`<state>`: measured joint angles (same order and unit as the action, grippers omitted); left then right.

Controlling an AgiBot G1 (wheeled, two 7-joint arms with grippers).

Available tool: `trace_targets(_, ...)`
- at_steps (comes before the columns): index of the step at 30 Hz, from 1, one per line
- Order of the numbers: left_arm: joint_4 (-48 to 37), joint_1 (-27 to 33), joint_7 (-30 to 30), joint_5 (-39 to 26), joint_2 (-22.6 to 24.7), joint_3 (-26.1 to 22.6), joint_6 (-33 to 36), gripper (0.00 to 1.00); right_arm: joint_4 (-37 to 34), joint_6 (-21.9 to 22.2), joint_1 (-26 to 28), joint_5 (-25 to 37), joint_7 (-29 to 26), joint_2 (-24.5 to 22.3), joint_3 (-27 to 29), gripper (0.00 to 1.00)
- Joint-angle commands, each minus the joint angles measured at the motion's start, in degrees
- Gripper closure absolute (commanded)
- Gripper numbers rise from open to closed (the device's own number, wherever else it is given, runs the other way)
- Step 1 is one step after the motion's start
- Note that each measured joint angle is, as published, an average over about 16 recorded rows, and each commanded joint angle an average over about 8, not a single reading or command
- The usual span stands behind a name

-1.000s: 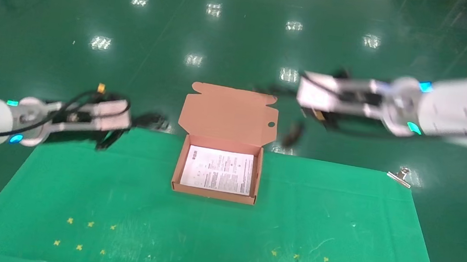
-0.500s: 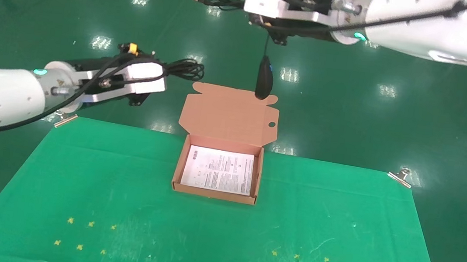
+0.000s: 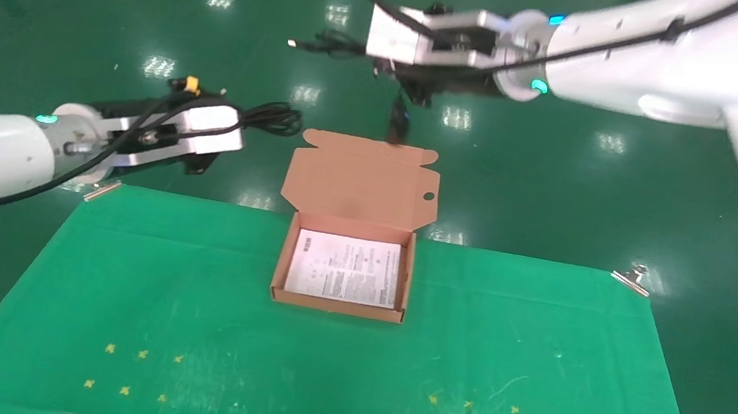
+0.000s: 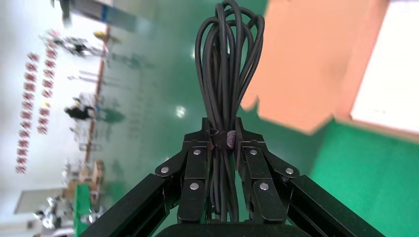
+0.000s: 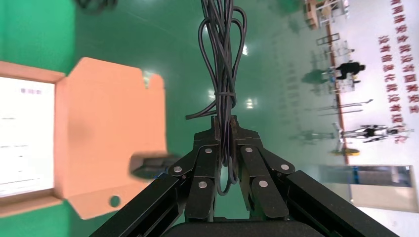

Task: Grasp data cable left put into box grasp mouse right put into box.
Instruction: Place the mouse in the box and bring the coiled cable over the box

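Next, my right gripper lets go of the cord of the mouse on the printed sheet's back corner [image 3: 387,253] [image 5: 42,176] nearest the hole in the lid. The cord is now held high behind the box.
The box [image 3: 279,273] stands open at the back middle of the green cloth, its holed lid [image 3: 362,178] tilted back. My left gripper [image 3: 239,124] is left of the lid, above the table's back edge. It is shut on the data cable [image 3: 276,117], a thick black coil pinched at its strap [image 4: 225,138]. My right gripper [image 3: 362,50] is high behind the box, shut on the bundled thin cord [image 5: 223,59]. The mouse [image 3: 397,124] hangs from the cord just above the lid's back edge. It also shows blurred in the right wrist view [image 5: 150,165].
A white printed sheet [image 3: 344,268] lies in the box. Metal clips [image 3: 632,278] hold the cloth's back corners. Yellow cross marks [image 3: 135,371] are near the front. A shiny green floor lies beyond the table.
Both arms rose from the table's back edge with their loads. In the last half second the right gripper dropped a little and shifted left, the mouse swinging; the left gripper eased slightly down and left.
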<state>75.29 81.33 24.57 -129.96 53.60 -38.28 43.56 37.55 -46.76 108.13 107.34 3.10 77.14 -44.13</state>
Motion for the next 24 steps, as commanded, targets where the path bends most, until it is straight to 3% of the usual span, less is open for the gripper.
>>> trace_targets(1, -0.28, -0.46, 0.08, -0.3, -0.76, -0.03, 0.36, 1.0, -0.31, 0.34, -0.68, -0.34, 0.04, 0.12, -0.35, 1.0)
trace_targets(12, -0.82, -2.03, 4.26, -3.85, -3.51, 0.41, 4.17, 1.0, -1.8, -0.89, -5.59, -3.52, -2.1, 0.93, -6.94, 1.0)
trace_targets(24, -0.43, -2.14, 4.78, -4.73, -3.66, 0.36, 4.71, 1.0, -0.43, 3.73, -9.28, -11.82, -2.55, 1.5, -15.97, 1.0)
